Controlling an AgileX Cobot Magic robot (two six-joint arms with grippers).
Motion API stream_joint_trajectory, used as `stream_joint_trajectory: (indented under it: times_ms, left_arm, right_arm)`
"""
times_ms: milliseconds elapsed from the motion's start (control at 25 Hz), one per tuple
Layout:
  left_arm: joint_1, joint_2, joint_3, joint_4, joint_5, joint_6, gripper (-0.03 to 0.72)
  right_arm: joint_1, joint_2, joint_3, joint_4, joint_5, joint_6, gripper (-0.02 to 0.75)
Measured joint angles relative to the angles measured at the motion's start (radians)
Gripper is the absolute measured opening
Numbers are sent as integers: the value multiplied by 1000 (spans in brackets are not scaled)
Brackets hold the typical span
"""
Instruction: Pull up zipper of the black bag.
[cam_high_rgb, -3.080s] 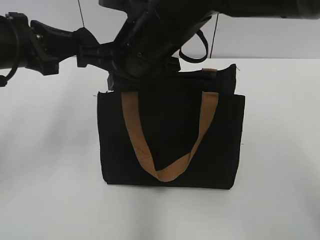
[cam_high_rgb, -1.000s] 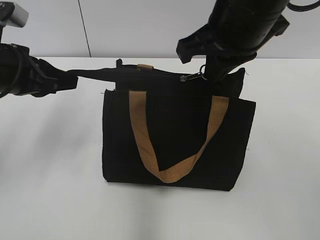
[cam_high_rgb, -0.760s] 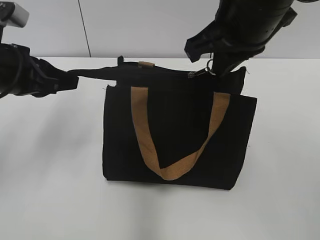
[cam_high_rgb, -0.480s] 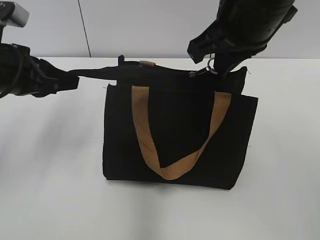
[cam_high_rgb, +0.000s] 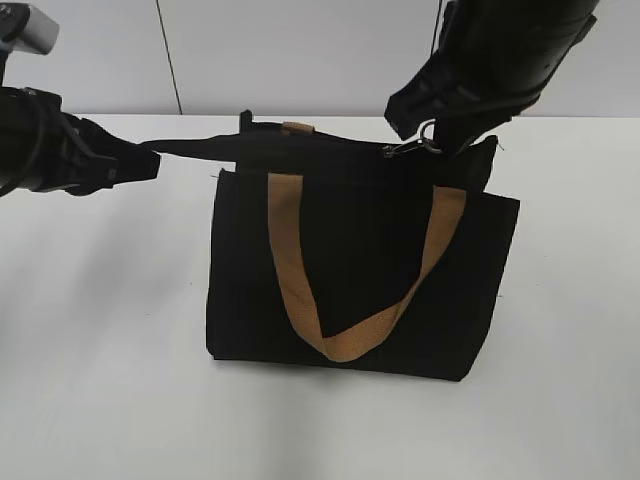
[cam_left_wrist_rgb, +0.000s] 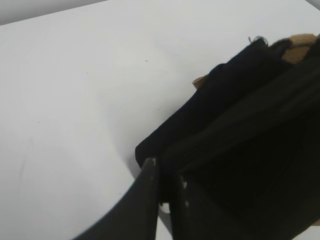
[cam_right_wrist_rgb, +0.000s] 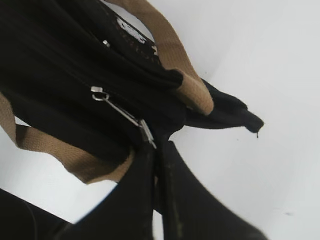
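Note:
Next, I release the zipper pull with my right gripper on the black fabric (cam_high_rgb: 427, 169) just above the tan handle's upper end.
The black bag (cam_high_rgb: 360, 280) stands upright on the white table, a tan handle (cam_high_rgb: 300, 290) hanging down its front. My right gripper (cam_high_rgb: 432, 140) is above the bag's top right end, shut on the zipper pull (cam_high_rgb: 408, 148); in the right wrist view the metal pull (cam_right_wrist_rgb: 122, 112) runs into the shut jaws (cam_right_wrist_rgb: 156, 150). My left gripper (cam_high_rgb: 150, 160) is shut on the bag's top left corner and holds that fabric stretched out to the left; in the left wrist view the jaws (cam_left_wrist_rgb: 167, 172) pinch black fabric (cam_left_wrist_rgb: 240, 130).
The white table (cam_high_rgb: 100, 350) lies all around the bag. A pale wall (cam_high_rgb: 300, 50) stands behind the table's far edge. Both arms hang over the bag's top ends.
My right gripper has drawn the zipper pull to the right along the bag's top, from near the left end to the right end. The bag has shifted slightly right. My left gripper has moved down.

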Motion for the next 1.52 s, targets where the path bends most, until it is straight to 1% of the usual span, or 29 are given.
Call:
stream_joint_trajectory:
  times_ms: [160, 360, 480, 600, 760, 840, 880, 920, 1080, 1120, 1160, 1240, 1280, 1400, 1480, 1520]
  left_arm:
    - [1, 0, 0, 0, 21, 0, 22]
    - [1, 0, 0, 1, 40, -1, 22]
    - [1, 0, 0, 1, 37, -2, 22]
    - [0, 0, 0, 1, 24, -2, 22]
    - [0, 0, 0, 0, 26, -3, 26]
    - [1, 0, 0, 1, 36, -3, 61]
    - [4, 0, 0, 1, 49, -4, 104]
    - [8, 0, 0, 1, 59, -5, 155]
    - [11, 0, 0, 1, 75, -9, 475]
    - [11, 0, 0, 1, 70, -9, 536]
    - [11, 0, 0, 1, 59, -10, 575]
    - [11, 0, 0, 1, 25, -18, 606]
    - [10, 0, 0, 2, 13, -31, 606]
    - [-7, -7, 0, 2, 0, -95, 572]
    - [-34, -25, 0, 2, 25, -125, 554]
    - [-58, -40, 1, 2, 57, -140, 549]
  right_arm:
    - [-2, -6, 49, -39, 7, -1, -15]
    - [-6, -11, 55, -86, 15, 0, -15]
    - [-35, -23, 56, -76, 13, 0, -15]
    - [-67, -28, 56, -41, 8, 0, -15]
    - [-73, -29, 56, -13, 9, 0, -6]
    - [-78, -30, 56, 4, 17, -5, 39]
    - [-83, -31, 56, 11, 31, -16, 86]
    - [-84, -33, 57, 22, 42, -30, 151]
    - [-88, -43, 59, 93, 52, -86, 439]
    - [-88, -47, 59, 103, 53, -92, 481]
    - [-88, -52, 59, 110, 49, -98, 514]
    - [-88, -69, 59, 118, 33, -108, 545]
    - [-88, -82, 59, 122, 23, -121, 549]
    - [-88, -125, 59, 136, 8, -164, 558]
    - [-88, -153, 59, 140, 4, -182, 558]
    - [-88, -168, 59, 143, 3, -188, 559]
